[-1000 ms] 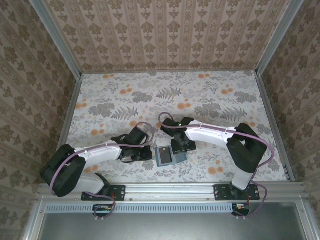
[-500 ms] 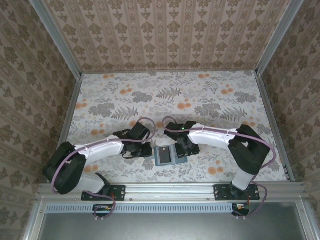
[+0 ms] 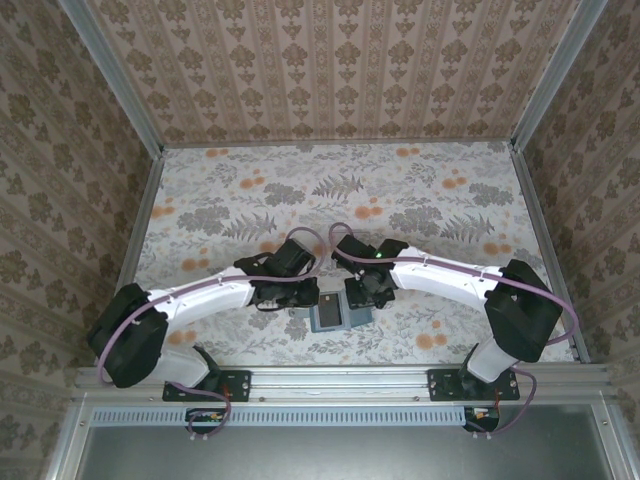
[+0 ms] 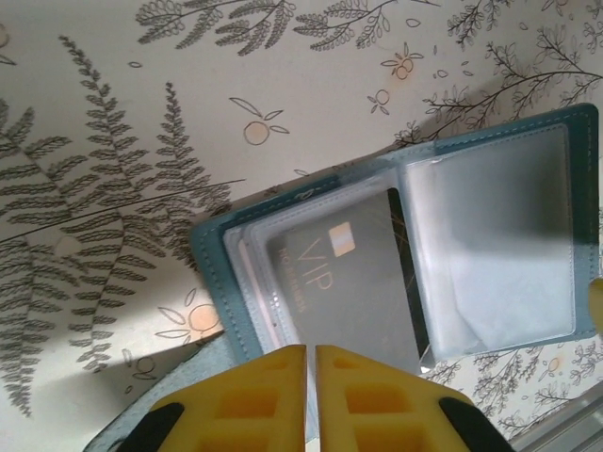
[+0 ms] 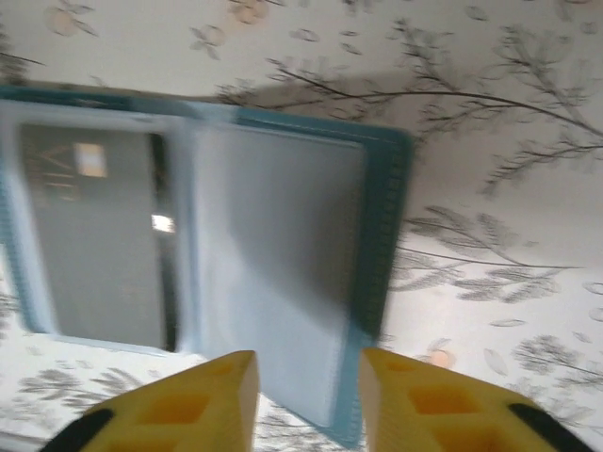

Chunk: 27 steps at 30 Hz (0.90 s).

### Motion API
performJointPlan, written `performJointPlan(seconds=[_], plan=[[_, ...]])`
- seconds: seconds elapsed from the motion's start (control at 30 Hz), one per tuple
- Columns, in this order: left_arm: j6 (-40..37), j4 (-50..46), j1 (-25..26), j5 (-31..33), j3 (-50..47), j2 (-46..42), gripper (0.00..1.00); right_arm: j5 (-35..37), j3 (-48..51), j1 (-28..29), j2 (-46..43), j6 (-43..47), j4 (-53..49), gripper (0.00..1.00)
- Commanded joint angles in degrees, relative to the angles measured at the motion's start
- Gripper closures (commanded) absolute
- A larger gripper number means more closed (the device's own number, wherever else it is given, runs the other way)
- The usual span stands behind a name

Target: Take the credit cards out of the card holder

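The robot's right gripper is above the empty clear pocket, so it should pinch the dark card's edge (image 4: pixel 411 278) by the fold of the holder while the left gripper keeps the holder steady.
The teal card holder (image 3: pixel 328 317) lies open and flat near the table's front edge. In the left wrist view its left pocket (image 4: pixel 212 273) holds a dark credit card (image 4: pixel 349 282) marked VIP, with a pale pinkish edge (image 4: pixel 245 268) showing beside it. The right pocket (image 4: pixel 499 235) is clear plastic. My left gripper (image 3: pixel 303 297) hovers at the holder's left panel, its yellow fingers shut (image 4: pixel 311 350) over the near edge. My right gripper (image 3: pixel 357 297) is open (image 5: pixel 308 363), its fingers either side of the right panel (image 5: pixel 382 217). The dark card (image 5: pixel 94 235) shows to the left.
The metal rail (image 3: pixel 330 375) of the table's front edge runs just below the holder. Patterned walls (image 3: pixel 60 200) close in the left, right and back. The flowered tabletop (image 3: pixel 340 190) stretches beyond both arms.
Both grippers have moved up over the card holder, the left one to the right, the right one slightly to the right. The right gripper's jaws have narrowed.
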<state>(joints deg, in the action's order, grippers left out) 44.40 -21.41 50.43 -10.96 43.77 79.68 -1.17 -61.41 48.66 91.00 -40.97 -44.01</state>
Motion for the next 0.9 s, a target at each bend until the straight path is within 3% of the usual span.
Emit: performJointPlan(seconds=[0.0, 0.23, 0.43, 0.87], plan=[[2.67, 3.02, 1.10, -1.14, -0.48, 2.04, 0.89, -8.23, 0.83, -1.16, -0.98, -1.09, 7.09, 0.74], [3.65, 5.76, 2.78, -2.05, -0.77, 6.60, 0.90, -18.18, 2.76, -2.98, 3.06, -2.96, 17.16, 0.83], [3.68, 3.76, 3.27, -0.30, -1.01, 7.84, 0.92, -18.71, 2.61, -3.86, 6.05, -2.76, 18.33, 0.77], [3.59, 3.66, 3.28, -0.46, -1.77, 7.87, 0.93, -19.84, 4.63, -4.42, 10.20, -3.14, 21.53, 0.77]])
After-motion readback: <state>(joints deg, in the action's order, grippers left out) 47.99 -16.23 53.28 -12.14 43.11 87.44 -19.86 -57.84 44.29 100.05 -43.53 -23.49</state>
